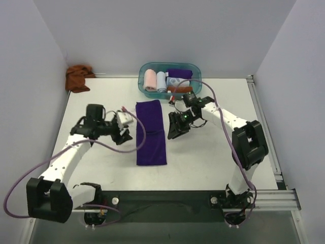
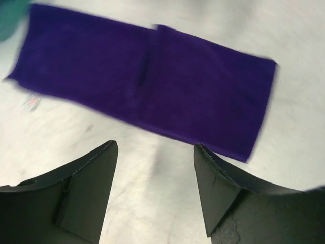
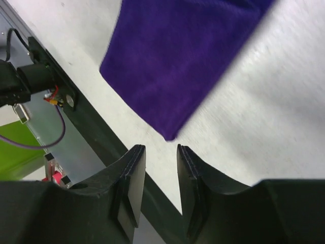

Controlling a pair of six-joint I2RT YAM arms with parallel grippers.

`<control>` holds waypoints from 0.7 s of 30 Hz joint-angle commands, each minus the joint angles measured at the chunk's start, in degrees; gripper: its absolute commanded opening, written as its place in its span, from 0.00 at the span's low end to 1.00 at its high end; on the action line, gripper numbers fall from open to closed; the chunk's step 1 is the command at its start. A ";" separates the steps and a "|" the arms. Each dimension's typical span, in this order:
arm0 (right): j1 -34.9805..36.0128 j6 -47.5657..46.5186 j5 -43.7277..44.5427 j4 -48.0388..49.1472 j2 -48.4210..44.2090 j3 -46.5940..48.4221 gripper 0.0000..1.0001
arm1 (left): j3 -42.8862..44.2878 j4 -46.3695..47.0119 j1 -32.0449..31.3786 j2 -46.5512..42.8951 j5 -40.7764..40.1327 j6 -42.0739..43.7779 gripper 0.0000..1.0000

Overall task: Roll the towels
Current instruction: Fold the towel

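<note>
The robot's left gripper will next go to the purple towel's near corner [image 1: 138, 164] [image 2: 246, 157], the one on the left gripper's own side, and close there.
A deep purple towel [image 1: 151, 132] lies flat in a long folded strip at the table's middle, with a crease across its midpoint. My left gripper [image 1: 124, 133] hovers just left of it, open and empty; the left wrist view shows the purple towel [image 2: 147, 81] beyond the left gripper [image 2: 156, 147]. My right gripper [image 1: 175, 129] hangs just right of the strip, jaws a narrow gap apart with nothing between them. In the right wrist view the purple towel's near corner [image 3: 170, 134] lies just ahead of the right gripper [image 3: 161, 150]. A rust-brown towel [image 1: 78, 77] sits crumpled at the back left corner.
A teal basket [image 1: 142, 76] at the back centre holds rolled pink, pale blue and purple cloths. The black rail [image 3: 96, 127] along the table's near edge and arm cabling show in the right wrist view. White walls close in the table at the back and sides.
</note>
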 commanded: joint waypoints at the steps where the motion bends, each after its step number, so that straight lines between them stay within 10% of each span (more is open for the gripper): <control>1: 3.07 1.79 -0.22 -0.90 4.85 5.23 0.31 | -10.06 -4.63 -8.59 -5.62 -7.82 18.79 0.71; 9: 5.98 6.44 -2.77 2.35 18.47 13.84 0.25 | -23.69 7.21 -34.97 -13.02 -23.48 15.82 0.62; 21: 6.51 6.36 -1.10 4.11 23.58 12.36 0.22 | -31.00 24.53 -43.24 -7.23 -34.12 20.46 0.55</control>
